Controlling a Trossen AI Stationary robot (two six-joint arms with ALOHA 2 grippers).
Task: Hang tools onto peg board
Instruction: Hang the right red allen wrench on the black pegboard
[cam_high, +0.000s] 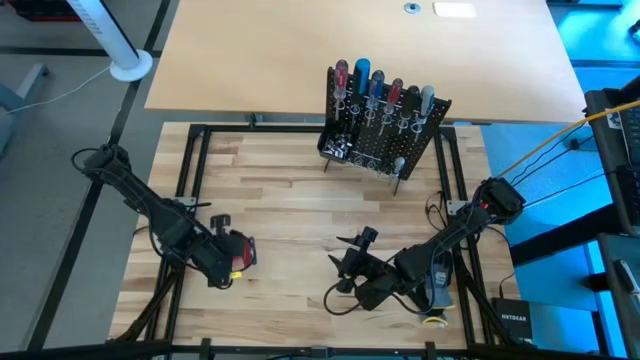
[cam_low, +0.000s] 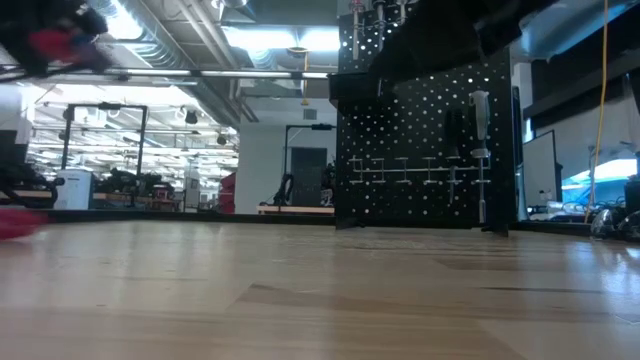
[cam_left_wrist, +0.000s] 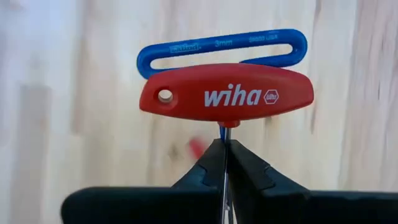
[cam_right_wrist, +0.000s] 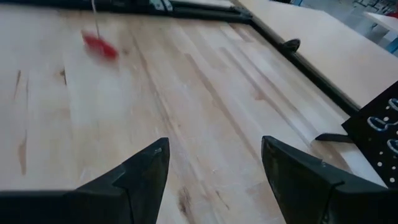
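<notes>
The blue key is in the same pinch as the red tool, so I need to set both down with my left gripper and first take the red tool alone (cam_left_wrist: 229, 93).
My left gripper (cam_left_wrist: 225, 155) is near the table's left front (cam_high: 225, 255), raised and pointing steeply down. It is shut on a red T-handle tool (cam_left_wrist: 227, 94) marked "wiha". A blue loop-handled key (cam_left_wrist: 224, 46) sits right behind the red handle. The peg board (cam_high: 385, 140) stands at the far middle on thin legs, with several red, blue and grey-handled tools in its top row. It also shows in the low view (cam_low: 420, 150). My right gripper (cam_high: 350, 262) waits open at the front right, with nothing between its fingers (cam_right_wrist: 214, 168). My left gripper pinches the red tool's thin silver shaft (cam_left_wrist: 227, 134) between its two fingertips, just short of the handle. A blue shaft (cam_left_wrist: 221, 129) runs into the same pinch beside it. The fingers come from above, slanting down. Both handles hang beyond the fingertips, lifted clear of the table.
A small red thing (cam_right_wrist: 99, 45) lies blurred on the tabletop below the left gripper, and shows at the left of the low view (cam_low: 15, 222). Black frame rails (cam_high: 195, 160) border the wooden table. A pale board (cam_high: 300, 50) lies behind the peg board.
</notes>
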